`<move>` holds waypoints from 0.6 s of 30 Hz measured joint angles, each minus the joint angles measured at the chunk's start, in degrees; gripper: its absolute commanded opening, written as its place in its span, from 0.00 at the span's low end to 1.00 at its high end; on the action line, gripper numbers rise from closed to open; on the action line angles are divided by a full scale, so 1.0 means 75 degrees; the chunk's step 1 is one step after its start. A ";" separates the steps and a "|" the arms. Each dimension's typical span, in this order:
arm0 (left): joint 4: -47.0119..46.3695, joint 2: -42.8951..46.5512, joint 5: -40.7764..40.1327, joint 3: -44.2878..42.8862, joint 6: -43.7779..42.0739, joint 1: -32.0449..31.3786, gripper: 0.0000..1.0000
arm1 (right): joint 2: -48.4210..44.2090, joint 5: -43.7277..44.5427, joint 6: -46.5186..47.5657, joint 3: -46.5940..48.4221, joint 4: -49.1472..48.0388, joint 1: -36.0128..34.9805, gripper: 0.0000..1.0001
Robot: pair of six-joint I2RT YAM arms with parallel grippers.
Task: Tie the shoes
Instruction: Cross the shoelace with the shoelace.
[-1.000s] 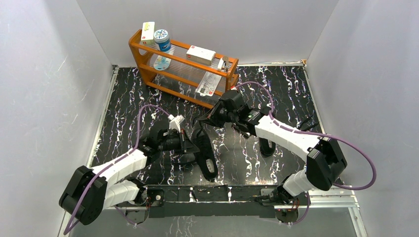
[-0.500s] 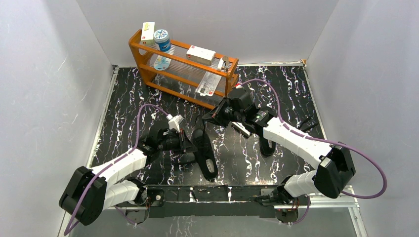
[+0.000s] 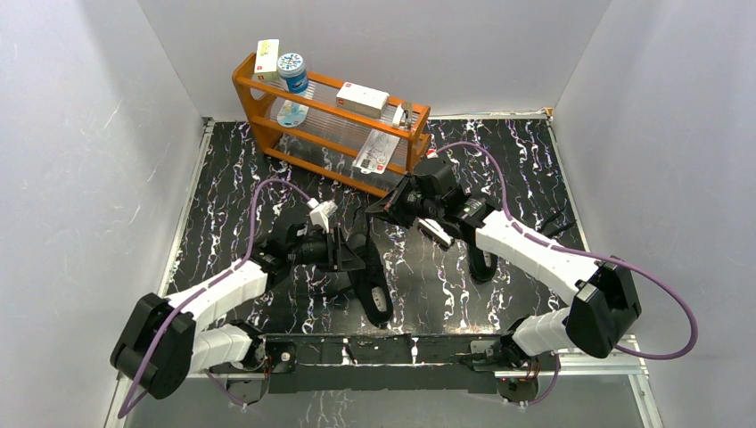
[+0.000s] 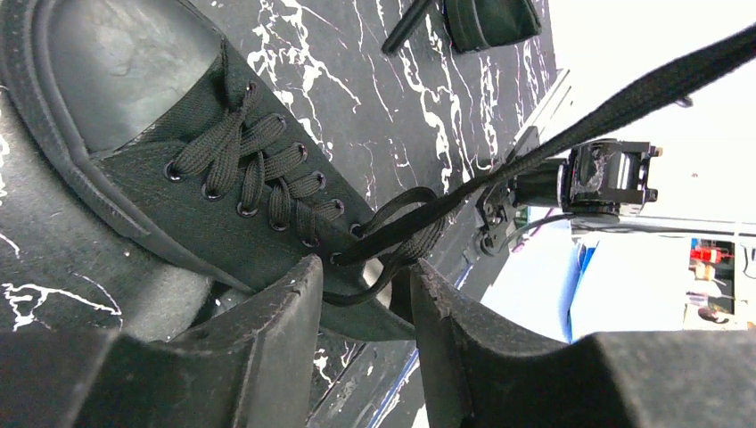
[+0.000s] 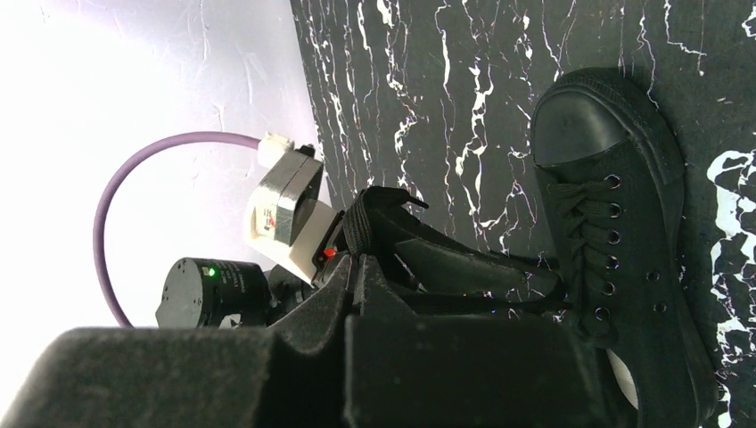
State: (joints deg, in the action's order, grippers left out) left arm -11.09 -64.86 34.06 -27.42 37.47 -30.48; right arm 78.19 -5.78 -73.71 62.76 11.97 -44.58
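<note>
The slack loop sits loose around the taut lace, so the robot's left gripper should pinch their crossing (image 4: 410,248) by the top eyelets before the right gripper folds the lace.
Two black shoes lie on the marbled table: one (image 3: 374,281) between the arms and the other (image 3: 482,265) under the right arm. In the left wrist view the near shoe (image 4: 178,134) fills much of the left half of the frame. My left gripper (image 4: 365,272) is open at its top eyelets, with a slack loop of lace (image 4: 406,254) lying between the fingertips. A taut lace (image 4: 624,94) runs from the eyelets up to the right. My right gripper (image 5: 357,260) is shut on a lace (image 5: 361,227) whose end sticks out above the fingertips. It hovers just beyond the shoe's toe (image 3: 374,211).
An orange wooden rack (image 3: 245,89) with small boxes and a tin stands at the back left-centre. White walls close in three sides. The left arm's purple cable (image 3: 258,201) arcs over the table. A metal rail (image 3: 383,348) runs along the near edge.
My left gripper has opened and let go of the lace, shifting slightly toward the shoe. The right gripper drew back and to the right, then held still with the lace taut.
</note>
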 measured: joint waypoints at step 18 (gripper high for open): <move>-0.1020 -0.1262 0.0627 -0.0254 0.0192 0.0000 0.21 | 0.0044 -0.0303 -0.0143 0.0003 -0.0070 0.0143 0.00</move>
State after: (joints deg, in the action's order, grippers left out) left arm -18.74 -74.32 38.76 -29.32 38.92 -30.48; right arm 78.52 -8.05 -74.78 62.78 11.44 -43.51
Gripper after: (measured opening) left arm 0.280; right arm 0.011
